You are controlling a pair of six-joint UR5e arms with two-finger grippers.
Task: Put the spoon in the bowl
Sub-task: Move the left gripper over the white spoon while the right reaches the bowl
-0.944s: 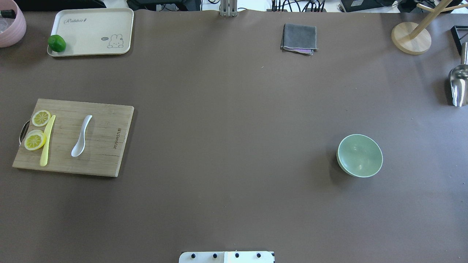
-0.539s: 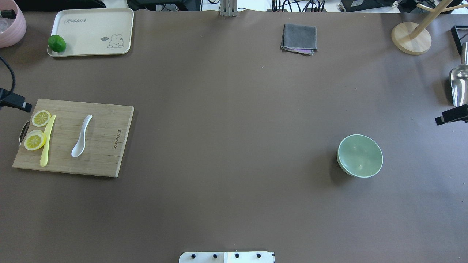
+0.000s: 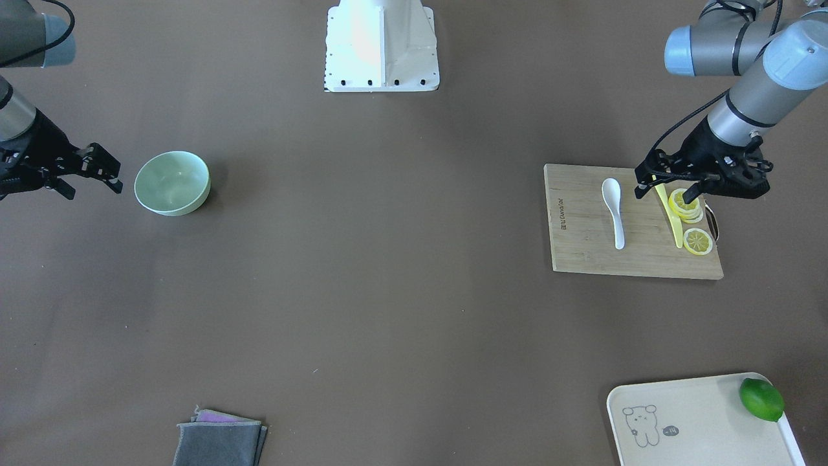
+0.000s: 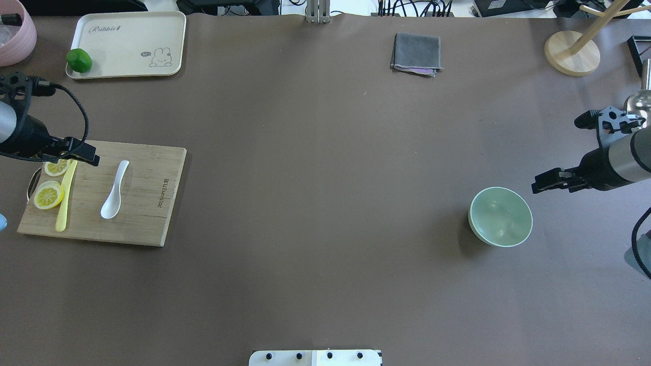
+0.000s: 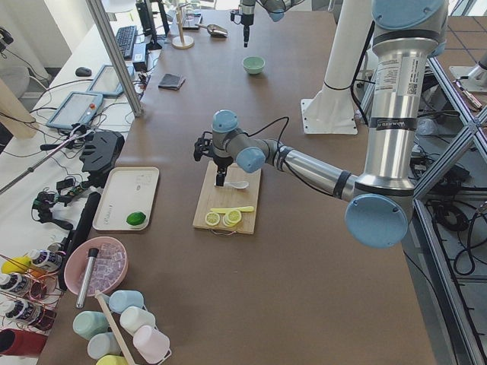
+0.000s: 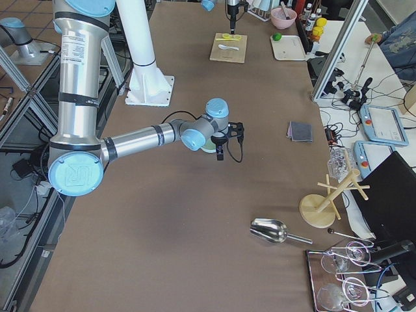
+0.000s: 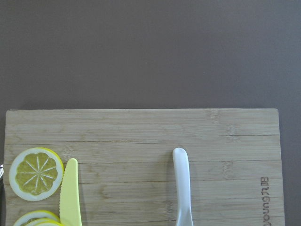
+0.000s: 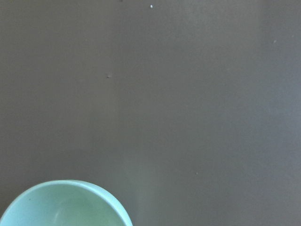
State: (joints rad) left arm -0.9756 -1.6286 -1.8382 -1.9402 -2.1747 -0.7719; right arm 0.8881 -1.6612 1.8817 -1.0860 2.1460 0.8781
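Observation:
The robot's left gripper will close on the middle of the handle (image 3: 617,224) (image 7: 183,195) of the white spoon, which lies next to the yellow knife on the cutting board.
The white spoon (image 4: 114,190) lies on the wooden cutting board (image 4: 147,203), scoop toward the robot; it also shows in the front view (image 3: 614,210) and the left wrist view (image 7: 182,188). The mint-green bowl (image 4: 500,217) stands empty on the table's right side, also in the front view (image 3: 172,182) and the right wrist view (image 8: 66,205). My left gripper (image 3: 665,191) is open above the board's end, over the lemon slices and knife, left of the spoon. My right gripper (image 3: 90,184) is open and empty just beside the bowl, on its outer side.
A yellow knife (image 4: 65,195) and lemon slices (image 4: 49,194) lie on the board beside the spoon. A cream tray (image 4: 127,43) with a lime (image 4: 79,60) is at the back left. A grey cloth (image 4: 416,53), wooden stand (image 4: 571,53) and metal scoop (image 4: 638,104) are at the back.
Both arms have come in from the table's sides: the left one over the board's left end, the right one up toward the bowl. Spoon and bowl have not moved.

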